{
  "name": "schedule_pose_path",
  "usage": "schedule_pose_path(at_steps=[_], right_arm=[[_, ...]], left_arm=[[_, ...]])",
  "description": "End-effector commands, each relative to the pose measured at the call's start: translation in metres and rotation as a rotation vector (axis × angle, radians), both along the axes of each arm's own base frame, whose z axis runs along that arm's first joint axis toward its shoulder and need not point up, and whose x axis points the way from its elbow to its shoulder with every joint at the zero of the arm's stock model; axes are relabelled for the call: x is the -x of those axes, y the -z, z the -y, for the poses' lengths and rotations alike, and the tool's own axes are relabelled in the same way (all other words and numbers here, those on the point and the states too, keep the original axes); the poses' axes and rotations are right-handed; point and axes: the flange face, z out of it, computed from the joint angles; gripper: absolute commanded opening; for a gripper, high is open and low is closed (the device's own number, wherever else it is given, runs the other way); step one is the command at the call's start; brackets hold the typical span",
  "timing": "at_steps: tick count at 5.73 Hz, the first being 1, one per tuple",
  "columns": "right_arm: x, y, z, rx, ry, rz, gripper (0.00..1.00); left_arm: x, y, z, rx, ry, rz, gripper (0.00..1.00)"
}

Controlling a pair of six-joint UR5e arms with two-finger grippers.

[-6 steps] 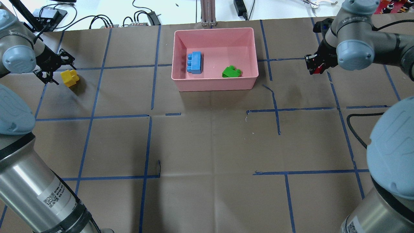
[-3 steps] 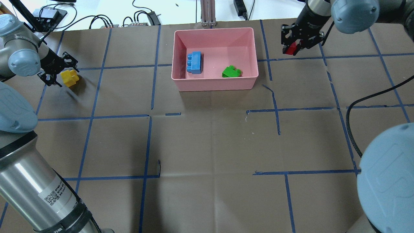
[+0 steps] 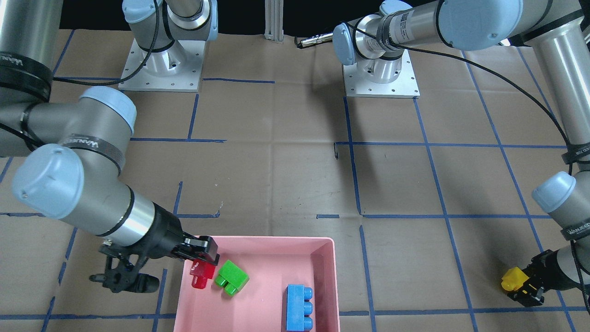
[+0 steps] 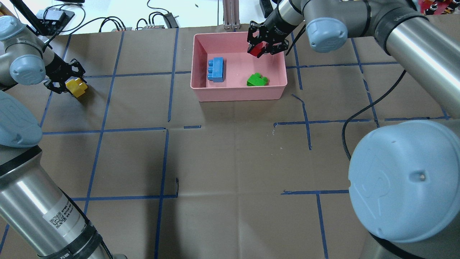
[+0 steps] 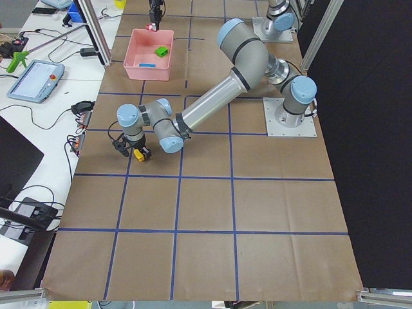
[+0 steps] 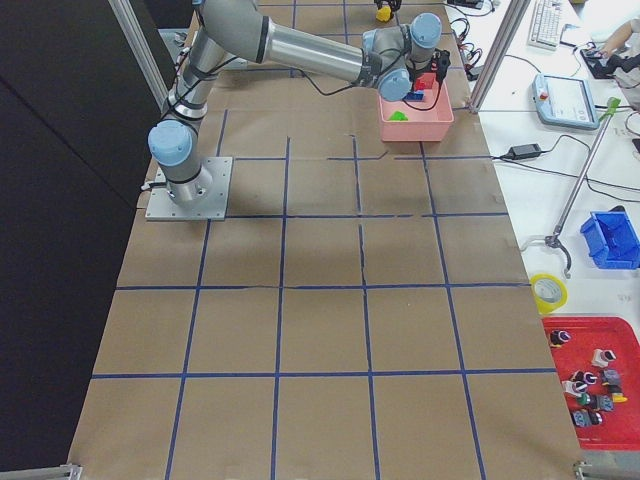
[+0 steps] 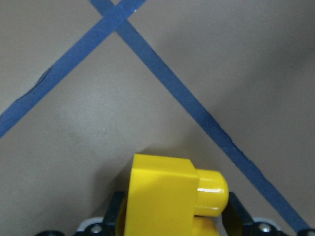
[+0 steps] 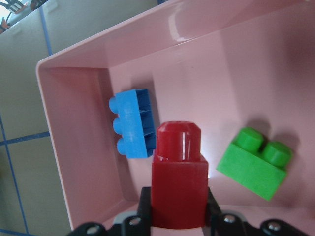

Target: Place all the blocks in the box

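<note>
Next, my left gripper releases the yellow block, which still lies on the table, between the blue block's studs and the pink box's side (image 3: pixel 315 296).
The pink box (image 4: pixel 201 91) stands at the table's far middle and holds the blue block (image 4: pixel 216 69) and the green block (image 4: pixel 257 80). My right gripper (image 4: pixel 265 46) is shut on the red block (image 4: pixel 256 51) and holds it above the box's far right part. In the right wrist view the red block (image 8: pixel 178 182) hangs over the blue (image 8: pixel 133 128) and green (image 8: pixel 253 164) ones. My left gripper (image 4: pixel 68 80) is low at the far left. Its fingers are closing on both sides of the yellow block (image 4: pixel 77 87), which lies on the table, as the left wrist view (image 7: pixel 167 201) shows.
Cables and small devices (image 4: pixel 107 21) lie past the table's far edge, beside an aluminium post (image 4: pixel 231 14). Blue tape lines cross the brown paper. The two arm bases (image 3: pixel 159 64) (image 3: pixel 380 76) stand at the robot's side of the table.
My right arm swung left from the table's right side to above the box, carrying the red block. My left gripper moved down and now has the yellow block between its fingers.
</note>
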Motion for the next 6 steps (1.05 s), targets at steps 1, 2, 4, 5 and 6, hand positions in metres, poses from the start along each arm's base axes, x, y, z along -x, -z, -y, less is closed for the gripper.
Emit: schedule_pose_path(at_steps=[1, 2, 4, 5, 6], right_arm=[[-0.017, 0.011, 0.008, 0.110, -0.005, 0.010, 0.99], [-0.017, 0.015, 0.009, 0.104, -0.004, 0.006, 1.00], [-0.015, 0.006, 0.007, 0.110, -0.002, 0.004, 1.00], [-0.006, -0.003, 0.006, 0.083, 0.008, -0.003, 1.00], [0.021, -0.039, -0.007, 0.056, -0.033, -0.021, 1.00]], left_arm=[[0.003, -0.002, 0.000, 0.006, 0.007, -0.029, 0.37], [0.002, -0.020, 0.002, 0.029, 0.012, -0.016, 0.32], [0.009, -0.095, -0.005, 0.088, 0.096, 0.026, 0.32], [0.034, -0.131, -0.007, 0.113, 0.195, 0.046, 0.32], [0.087, -0.159, -0.001, 0.130, 0.359, 0.072, 0.32]])
